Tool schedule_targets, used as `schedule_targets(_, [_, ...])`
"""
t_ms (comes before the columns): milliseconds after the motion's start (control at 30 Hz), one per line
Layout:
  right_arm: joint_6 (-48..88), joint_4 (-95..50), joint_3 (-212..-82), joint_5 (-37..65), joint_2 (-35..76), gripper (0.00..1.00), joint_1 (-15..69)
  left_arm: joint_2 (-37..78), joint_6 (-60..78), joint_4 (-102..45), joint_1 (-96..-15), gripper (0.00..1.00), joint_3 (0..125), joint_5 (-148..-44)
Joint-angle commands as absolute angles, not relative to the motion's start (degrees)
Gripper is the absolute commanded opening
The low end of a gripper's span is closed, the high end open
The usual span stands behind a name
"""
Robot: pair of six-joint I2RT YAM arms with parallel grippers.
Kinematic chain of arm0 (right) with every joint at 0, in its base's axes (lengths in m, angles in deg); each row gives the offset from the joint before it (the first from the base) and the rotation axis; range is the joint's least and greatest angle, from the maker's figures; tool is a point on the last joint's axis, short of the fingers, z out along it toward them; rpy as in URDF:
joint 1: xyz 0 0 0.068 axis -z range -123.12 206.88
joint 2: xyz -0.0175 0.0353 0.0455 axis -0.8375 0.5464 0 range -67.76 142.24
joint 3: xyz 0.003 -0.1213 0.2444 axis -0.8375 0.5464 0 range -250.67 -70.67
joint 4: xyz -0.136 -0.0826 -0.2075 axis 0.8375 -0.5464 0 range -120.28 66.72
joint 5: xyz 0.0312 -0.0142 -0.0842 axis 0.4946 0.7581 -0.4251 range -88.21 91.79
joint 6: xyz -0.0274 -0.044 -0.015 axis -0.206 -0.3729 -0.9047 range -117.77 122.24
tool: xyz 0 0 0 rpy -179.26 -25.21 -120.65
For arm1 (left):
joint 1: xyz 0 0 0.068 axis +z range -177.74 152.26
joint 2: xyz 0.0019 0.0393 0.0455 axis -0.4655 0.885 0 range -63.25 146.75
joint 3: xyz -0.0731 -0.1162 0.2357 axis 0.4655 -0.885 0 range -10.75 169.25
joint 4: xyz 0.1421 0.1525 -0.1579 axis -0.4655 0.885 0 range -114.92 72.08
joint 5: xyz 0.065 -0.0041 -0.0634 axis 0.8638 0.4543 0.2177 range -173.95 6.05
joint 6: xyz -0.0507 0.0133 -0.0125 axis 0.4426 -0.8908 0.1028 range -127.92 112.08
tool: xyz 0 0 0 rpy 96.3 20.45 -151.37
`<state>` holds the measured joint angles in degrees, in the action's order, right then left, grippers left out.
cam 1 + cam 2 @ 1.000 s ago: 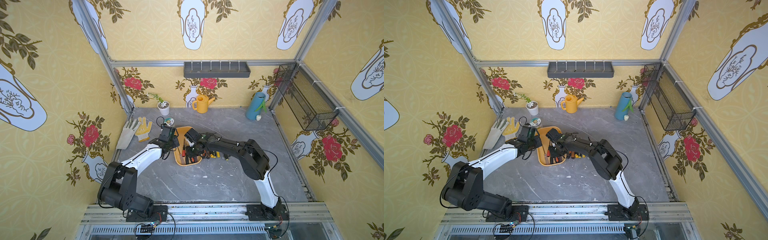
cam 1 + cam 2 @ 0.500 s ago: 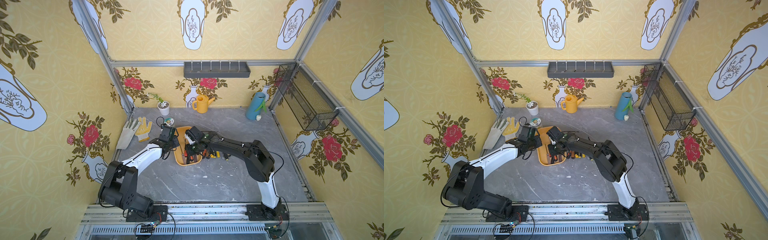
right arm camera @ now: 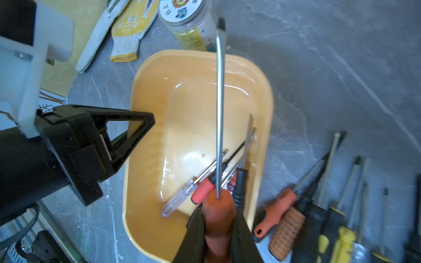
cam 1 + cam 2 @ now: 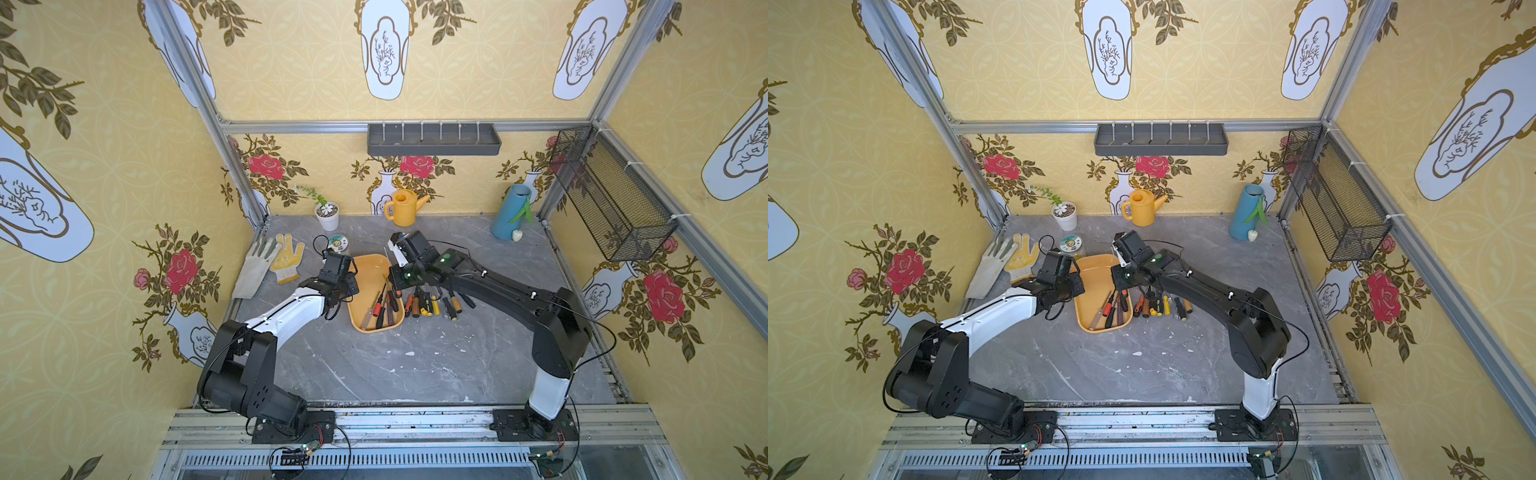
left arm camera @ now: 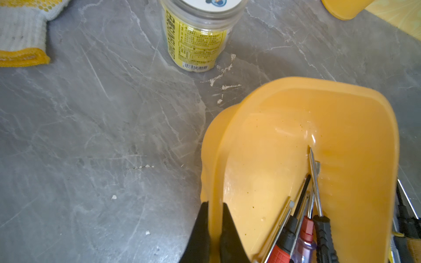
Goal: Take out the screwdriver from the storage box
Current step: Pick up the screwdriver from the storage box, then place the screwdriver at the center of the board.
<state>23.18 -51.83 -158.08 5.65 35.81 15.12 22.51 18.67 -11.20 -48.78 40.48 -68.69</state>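
Note:
The robot's right gripper needs to set the orange-handled screwdriver down among the table screwdrivers, near the row's end farthest from the box (image 4: 451, 304) (image 3: 398, 232).
The storage box (image 4: 368, 270) (image 4: 1096, 272), a shallow yellow-orange tub, lies mid-table. My left gripper (image 5: 214, 205) is shut on its left rim (image 5: 213, 164), one finger inside and one outside; the right wrist view shows that left gripper (image 3: 148, 119) at the rim. My right gripper (image 3: 218, 216) (image 4: 397, 279) is shut on the orange handle of a screwdriver (image 3: 219, 113), held above the box (image 3: 182, 68) with its long steel shaft pointing towards the back wall. Several other screwdrivers (image 4: 380, 307) (image 5: 316, 193) lie in the box's near end.
A row of screwdrivers (image 4: 432, 301) (image 3: 319, 205) lies on the table just right of the box. A jar (image 4: 337, 243) and two gloves (image 4: 286, 257) sit behind and to the left. Plant pot (image 4: 327, 214), watering can (image 4: 403, 206) and blue vase (image 4: 509, 212) line the back.
My right gripper has risen and drawn towards the back wall with the screwdriver, lifting it clear of the others in the box. The left gripper has stayed on the rim.

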Motion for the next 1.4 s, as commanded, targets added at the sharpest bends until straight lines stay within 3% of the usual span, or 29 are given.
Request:
schedule_targets(0, [22.0, -54.3, -155.8, 2.7, 32.7, 0.0, 18.6, 22.8, 19.0, -13.7, -48.7, 0.0, 40.6, -69.0])
schedule_targets(233, [18.4, -61.1, -152.6, 1.2, 30.9, 0.0, 25.3, 22.5, 19.0, -13.5, -48.7, 0.0, 40.7, -69.0])
schedule_targets(567, [13.1, -70.3, -152.3, -6.3, 37.0, 0.0, 29.5, 22.6, 18.5, -13.0, -48.8, 0.0, 40.8, -68.7])
schedule_targets(1233, [11.0, -69.7, -151.6, -6.0, 45.4, 0.0, 28.5, 22.7, 18.5, -12.6, -48.7, 0.0, 40.9, -68.5])
schedule_targets(1367, [10.9, -70.0, -151.6, -5.7, 46.2, 0.08, 28.1, 22.4, 18.5, -12.6, -48.8, 0.0, 40.7, -68.4])
